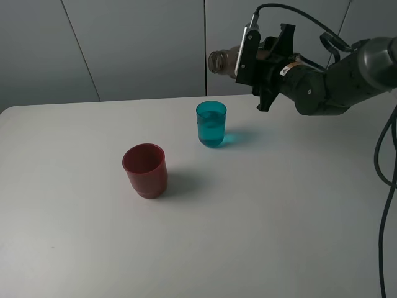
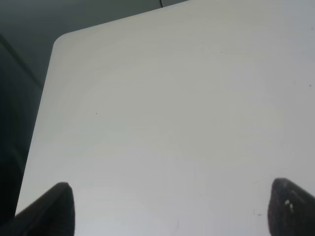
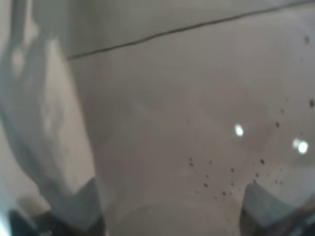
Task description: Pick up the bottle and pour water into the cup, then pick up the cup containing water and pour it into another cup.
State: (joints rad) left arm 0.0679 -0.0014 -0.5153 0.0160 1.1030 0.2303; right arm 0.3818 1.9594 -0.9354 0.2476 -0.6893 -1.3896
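Note:
Next, my right gripper sets the grey-brown bottle down on the table (image 1: pixel 288 128) just past the teal cup's shadow.
My right gripper (image 1: pixel 248 59) is shut on the grey-brown bottle (image 1: pixel 224 61) and holds it on its side in the air, neck pointing left, above and just right of the teal cup (image 1: pixel 211 124). The teal cup stands upright on the table with water in it. The dark red cup (image 1: pixel 146 170) stands upright to the front left of the teal cup. In the right wrist view the bottle (image 3: pixel 197 137) fills the frame, with droplets on its wall. My left gripper (image 2: pixel 167 206) is open over bare table; only its fingertips (image 2: pixel 54 206) show. It is outside the exterior view.
The white table (image 1: pixel 260 236) has a rounded far-left corner (image 2: pixel 61 42). A grey panelled wall stands behind it. Black cables (image 1: pixel 384 155) hang at the right edge by the right arm.

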